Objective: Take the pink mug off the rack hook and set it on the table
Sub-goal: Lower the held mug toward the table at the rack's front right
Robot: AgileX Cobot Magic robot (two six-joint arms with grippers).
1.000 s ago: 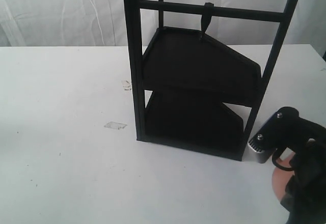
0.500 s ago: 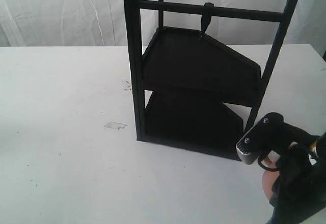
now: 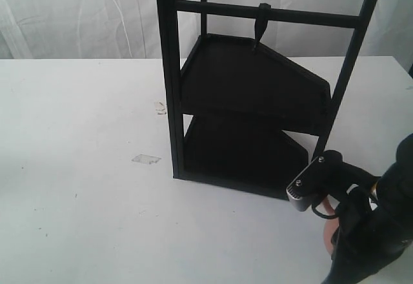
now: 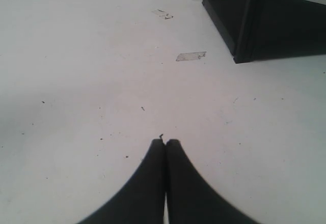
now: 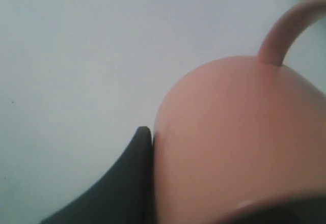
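Observation:
Next, I open my right gripper to let go of the pink mug on the white table (image 3: 331, 232), beside the nearest corner of the black rack. The mug is now near the rack's front foot.
The pink mug (image 5: 239, 137) fills the right wrist view, its loop handle (image 5: 285, 30) pointing away over the white table (image 5: 76, 56). My right gripper (image 5: 159, 145) is shut on the mug's wall; one black finger (image 5: 140, 158) presses its outside and the other is hidden. In the exterior view only a sliver of the pink mug (image 3: 331, 237) shows under the right arm (image 3: 368, 226), near the rack's front right foot. The rack hook (image 3: 262, 26) hangs bare on the bar. My left gripper (image 4: 165, 142) is shut on nothing, above the table (image 4: 76, 81).
The tall black rack (image 3: 251, 84) with two dark shelves stands mid-table, close to the left of the right arm. A clear tape patch (image 3: 146, 159) lies left of its front post, also seen as the tape patch (image 4: 191, 56). White curtain behind.
My right arm, carrying the pink mug, has moved left and lower, nearer the rack's front right foot. The left gripper's earlier position is not shown.

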